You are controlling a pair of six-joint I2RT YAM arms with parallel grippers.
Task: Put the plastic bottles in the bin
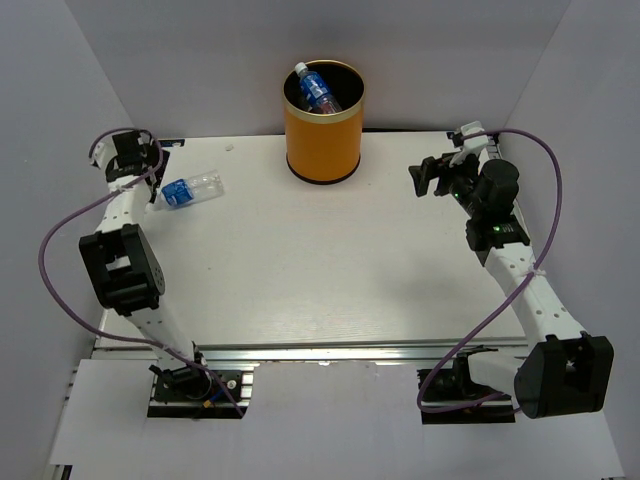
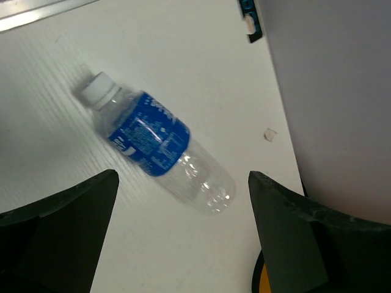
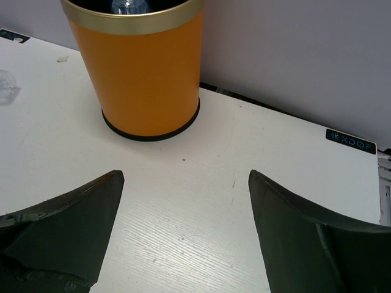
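The fingers of my left gripper need to close on the blue label (image 1: 178, 192) (image 2: 155, 137) of the plastic bottle that lies on the table.
A clear plastic bottle with a blue label and white cap (image 1: 188, 190) lies on its side on the table at the far left. In the left wrist view this bottle (image 2: 156, 143) lies just beyond my left gripper (image 2: 183, 183), which is open and empty and does not touch it. In the top view the left gripper (image 1: 160, 172) is right beside the bottle. The orange bin (image 1: 322, 125) stands upright at the back centre with another blue-label bottle (image 1: 316, 90) inside. My right gripper (image 1: 425, 178) is open and empty, right of the bin (image 3: 143, 70), jaws wide (image 3: 186, 177).
The white table (image 1: 320, 270) is enclosed by grey walls at the back and on both sides. A purple cable loops off each arm. A metal rail runs along the table's near edge (image 1: 350, 352).
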